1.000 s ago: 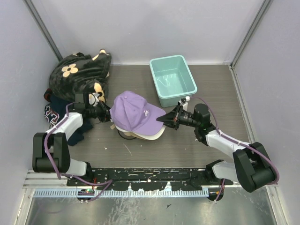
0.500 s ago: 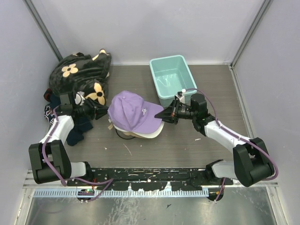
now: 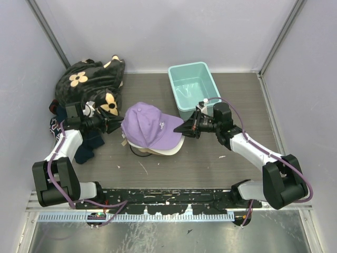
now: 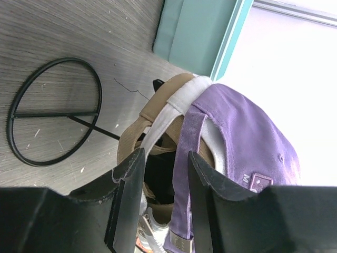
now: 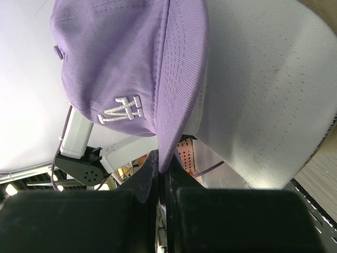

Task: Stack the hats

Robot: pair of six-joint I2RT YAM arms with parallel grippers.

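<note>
The robot's right gripper will release the purple hat snugly on top of the white hat (image 3: pixel 154 130), with one hat's edge over the other's.
A purple hat (image 3: pixel 149 125) lies on top of a white hat (image 3: pixel 176 147) and a tan hat (image 3: pixel 128 141) in the middle of the table. My right gripper (image 3: pixel 183 128) is shut on the tip of the purple brim (image 5: pixel 181 79), which is pinched between its jaws (image 5: pixel 162 158) above the white brim (image 5: pixel 263 100). My left gripper (image 3: pixel 112 124) sits at the back of the pile, open. In the left wrist view the purple strap (image 4: pixel 184 174) runs between the fingers (image 4: pixel 129 195), close to the right one, beside the white strap (image 4: pixel 168 113) and the tan strap (image 4: pixel 131 137).
A teal bin (image 3: pixel 194 89) stands behind the right gripper. Black fabric with tan flowers (image 3: pixel 89 81) and dark navy clothing (image 3: pixel 87 147) are heaped at the back left. A thin black wire ring (image 4: pixel 52 110) lies on the table under the hats' near edge.
My left gripper's jaws have opened and it has drawn back to the left, off the purple hat's back. The right gripper, still gripping the brim, shifted slightly toward the back.
</note>
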